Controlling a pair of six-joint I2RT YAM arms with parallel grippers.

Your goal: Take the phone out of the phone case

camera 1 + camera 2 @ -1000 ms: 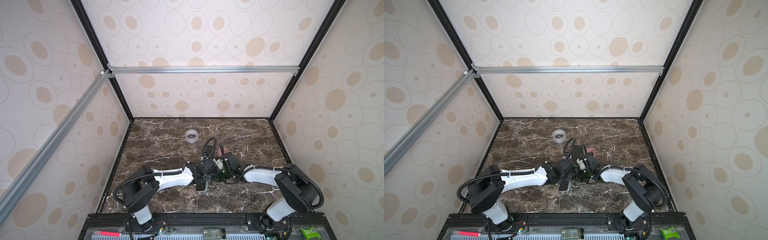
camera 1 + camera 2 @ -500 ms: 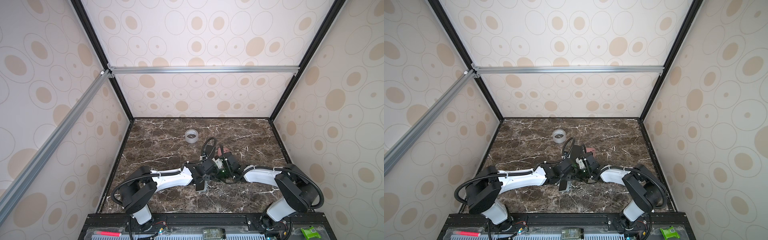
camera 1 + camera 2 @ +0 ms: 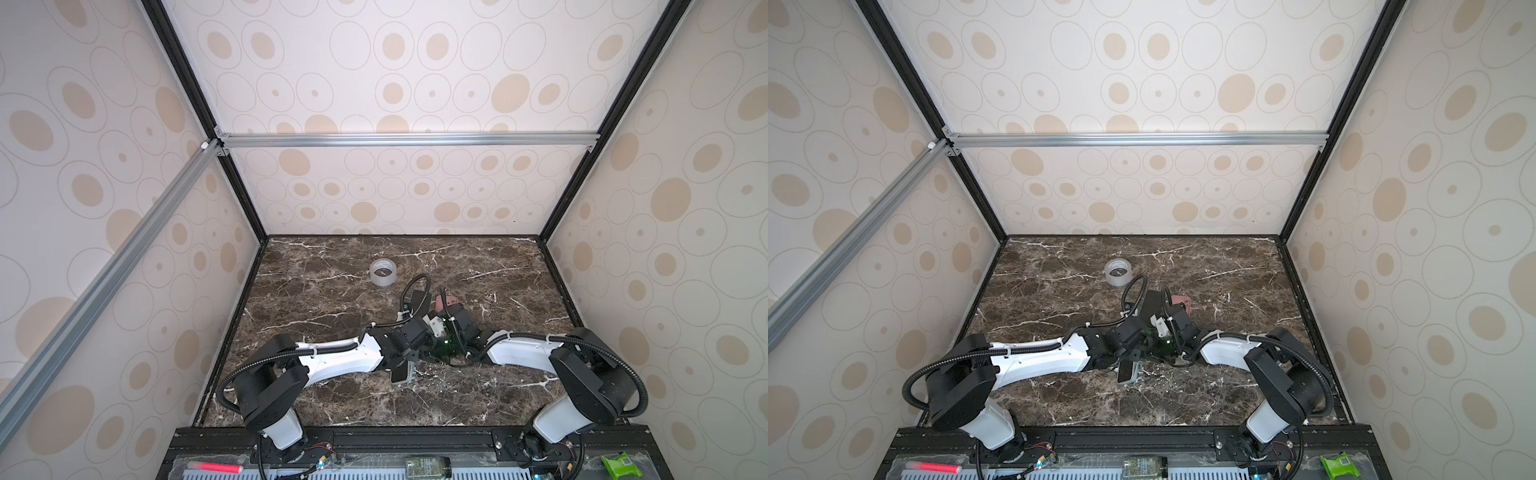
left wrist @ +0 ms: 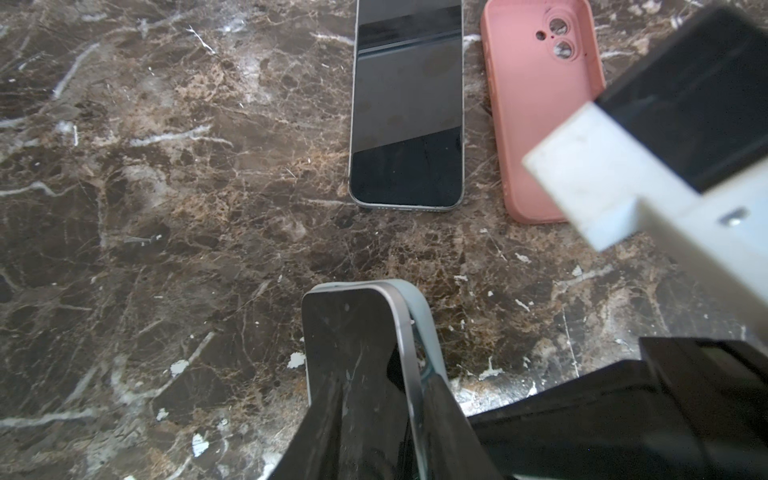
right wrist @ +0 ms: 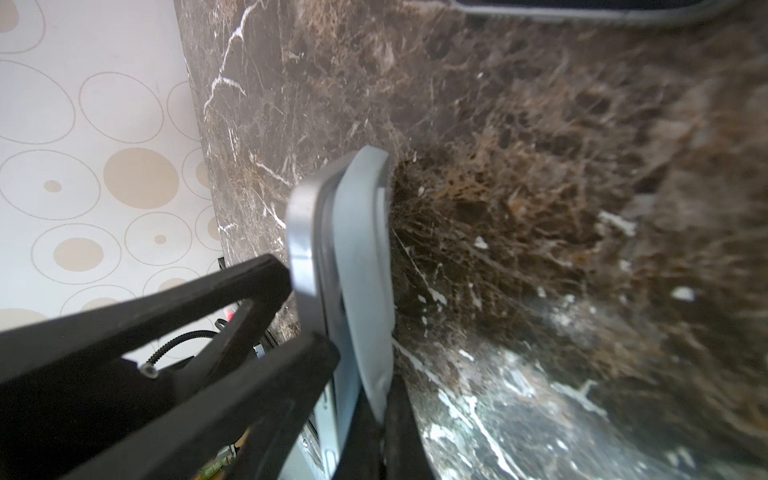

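The phone's silver rim stands clear of the case on one side only, so the robot's left gripper should open, take it through the gap (image 4: 421, 348) and swing the phone out.
A phone (image 4: 353, 332) with a black screen and silver rim stands on edge just above the marble, partly out of its pale blue-grey phone case (image 4: 424, 320). My left gripper (image 4: 382, 386) is shut on the phone, one finger across the screen and one behind the rim. In the right wrist view the case (image 5: 365, 232) bows away from the phone's rim (image 5: 301, 232). My right gripper (image 5: 376, 399) is shut on the case's wall. In both top views the pair hangs low between the two wrists (image 3: 401, 376) (image 3: 1127, 372).
A second phone (image 4: 407, 104) lies screen-up on the marble beside an empty pink case (image 4: 540, 108), just beyond the grippers. A roll of clear tape (image 3: 382, 272) sits farther back. The right wrist's white and black mount (image 4: 623, 178) looms close to the left camera.
The left jaws have narrowed a little on the phone. Both wrists and the held phone stay in almost the same spot near the table's middle.
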